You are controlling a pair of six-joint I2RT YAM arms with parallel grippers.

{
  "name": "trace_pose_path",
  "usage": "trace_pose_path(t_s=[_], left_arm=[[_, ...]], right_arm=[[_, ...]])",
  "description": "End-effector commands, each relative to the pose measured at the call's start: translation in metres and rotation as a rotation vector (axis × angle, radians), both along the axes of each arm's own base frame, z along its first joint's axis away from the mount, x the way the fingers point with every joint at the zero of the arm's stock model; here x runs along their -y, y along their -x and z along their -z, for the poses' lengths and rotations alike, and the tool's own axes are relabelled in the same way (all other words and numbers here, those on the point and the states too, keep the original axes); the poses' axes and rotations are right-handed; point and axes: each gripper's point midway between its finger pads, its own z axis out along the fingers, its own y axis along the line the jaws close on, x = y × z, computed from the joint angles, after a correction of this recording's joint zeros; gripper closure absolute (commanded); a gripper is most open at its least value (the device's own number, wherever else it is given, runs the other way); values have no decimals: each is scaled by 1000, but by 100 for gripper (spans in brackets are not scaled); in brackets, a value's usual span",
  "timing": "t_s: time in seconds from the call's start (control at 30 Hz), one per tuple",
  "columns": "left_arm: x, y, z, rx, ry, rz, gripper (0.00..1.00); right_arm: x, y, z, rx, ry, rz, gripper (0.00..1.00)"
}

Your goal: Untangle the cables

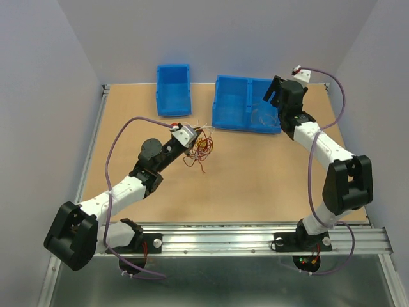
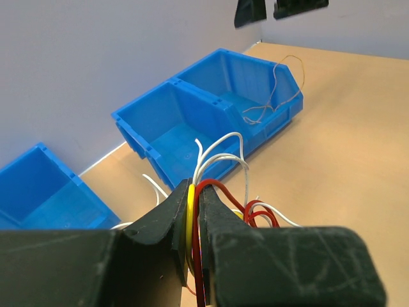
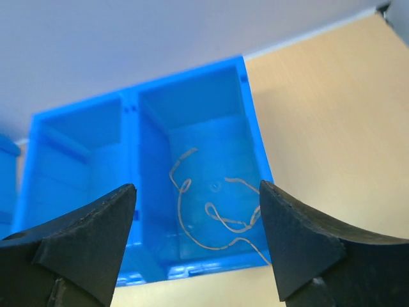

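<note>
My right gripper is to close next on the pale wire's loop [image 1: 278, 120] [image 3: 267, 259] that sticks out at the outer near corner of the double blue bin.
The cables [image 1: 201, 149] are a small clump of red, yellow and white wire loops held high above the table at mid-board. My left gripper [image 1: 190, 142] is shut on them; in the left wrist view a yellow and a red wire [image 2: 193, 211] are pinched between the jaws, with white loops rising behind. My right gripper [image 1: 273, 94] is open and empty above the right compartment of the double blue bin [image 1: 220, 102]. A thin pale wire [image 3: 217, 214] lies in that compartment, straight below the open jaws, and also shows in the left wrist view [image 2: 271, 102].
A single blue bin [image 1: 174, 96] stands at the back left of the double bin. Grey walls close the board on three sides. A metal rail [image 1: 255, 233] runs along the near edge. Purple cables [image 1: 112, 157] trail along both arms.
</note>
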Motion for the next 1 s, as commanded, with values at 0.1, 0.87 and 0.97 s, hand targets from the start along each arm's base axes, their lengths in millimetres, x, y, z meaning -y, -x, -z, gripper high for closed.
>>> trace_pose_path(t_s=[0.1, 0.87, 0.97], left_arm=[[3, -1, -34, 91, 41, 0, 81], [5, 1, -32, 83, 33, 5, 81], [6, 0, -32, 83, 33, 6, 81]], right_arm=[[-10, 3, -2, -4, 21, -78, 21], [63, 29, 58, -253, 43, 97, 41], [59, 27, 61, -264, 40, 66, 47]])
